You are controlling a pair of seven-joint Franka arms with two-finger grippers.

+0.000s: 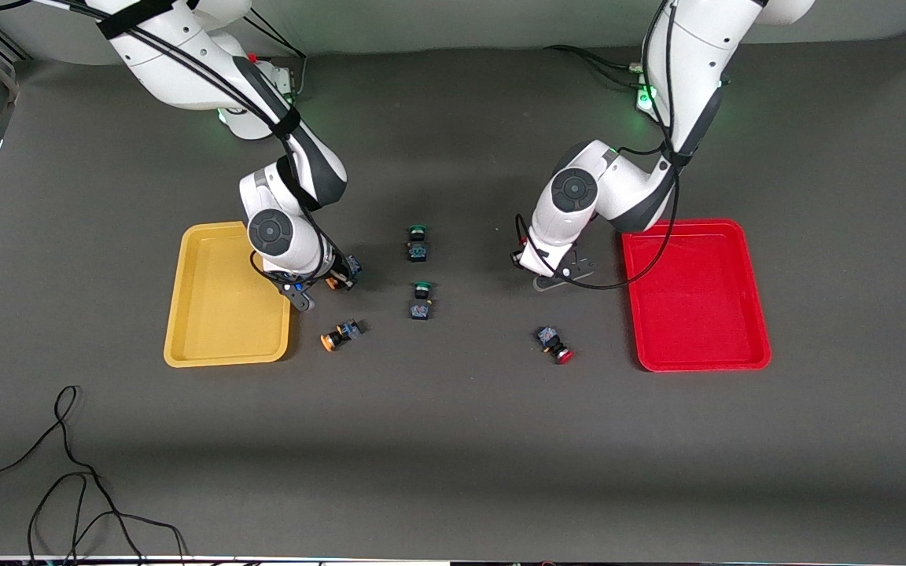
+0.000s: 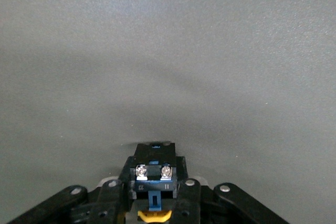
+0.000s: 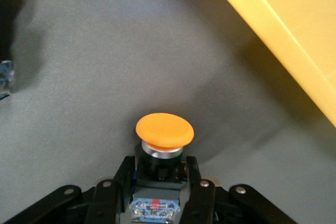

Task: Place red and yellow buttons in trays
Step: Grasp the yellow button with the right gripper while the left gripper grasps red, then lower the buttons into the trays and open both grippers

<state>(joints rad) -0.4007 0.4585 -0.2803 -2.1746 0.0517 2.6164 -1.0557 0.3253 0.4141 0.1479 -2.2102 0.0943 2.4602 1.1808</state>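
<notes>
The yellow button, now just above the table beside that tray, will go down inside the yellow tray's half nearer the arm base (image 1: pixel 235 258), where my right gripper needs to put it.
My right gripper (image 1: pixel 333 278) is shut on a yellow button (image 1: pixel 340 276) just above the table beside the yellow tray (image 1: pixel 176 299). In the right wrist view the fingers clamp its black-and-blue body, with the orange-yellow cap (image 3: pixel 164 129) pointing away and the tray rim (image 3: pixel 283 35) close by. My left gripper (image 1: pixel 559 273) is low beside the red tray (image 1: pixel 689 225), shut on a black-and-blue button body (image 2: pixel 153 156); its cap is hidden. A second yellow button (image 1: pixel 340 334) and a red button (image 1: pixel 555 343) lie on the table nearer the front camera.
Two green-capped switches (image 1: pixel 418 242) (image 1: pixel 421 301) stand mid-table between the arms. A black cable (image 1: pixel 68 472) loops near the table's front edge at the right arm's end. Both trays hold nothing.
</notes>
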